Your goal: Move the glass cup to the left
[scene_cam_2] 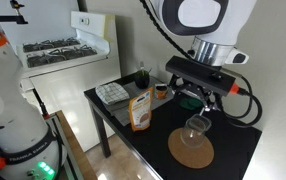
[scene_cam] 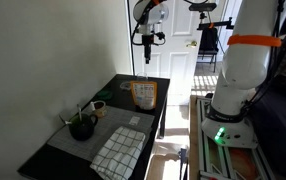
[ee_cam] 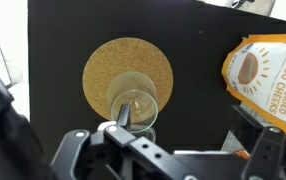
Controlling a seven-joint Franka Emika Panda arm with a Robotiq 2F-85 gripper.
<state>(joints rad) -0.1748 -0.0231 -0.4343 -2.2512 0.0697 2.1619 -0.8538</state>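
The gripper should close on the glass cup's rim (scene_cam: 141, 75) (ee_cam: 157, 97), on the cup's side that faces the orange packet.
The glass cup (ee_cam: 135, 105) is small and clear. It is at the far edge of a round cork coaster (ee_cam: 128, 70) on the black table (ee_cam: 198, 50). In an exterior view the cup (scene_cam_2: 195, 127) is right under the gripper, over the coaster (scene_cam_2: 191, 152). My gripper (ee_cam: 183, 122) is open, with its fingers wider apart than the cup. One fingertip is well above the cup's rim and the other is far off towards the orange packet. The cup stands on the coaster. In an exterior view the gripper (scene_cam: 146, 55) hangs above the table's far end.
An orange mango packet (ee_cam: 268, 75) stands next to the coaster and shows in both exterior views (scene_cam_2: 140, 110) (scene_cam: 143, 95). A dark mug with cutlery (scene_cam: 81, 127), a pale can (scene_cam: 98, 107) and a checked cloth (scene_cam: 118, 150) lie further along the table. A stove (scene_cam_2: 53, 50) stands beyond it.
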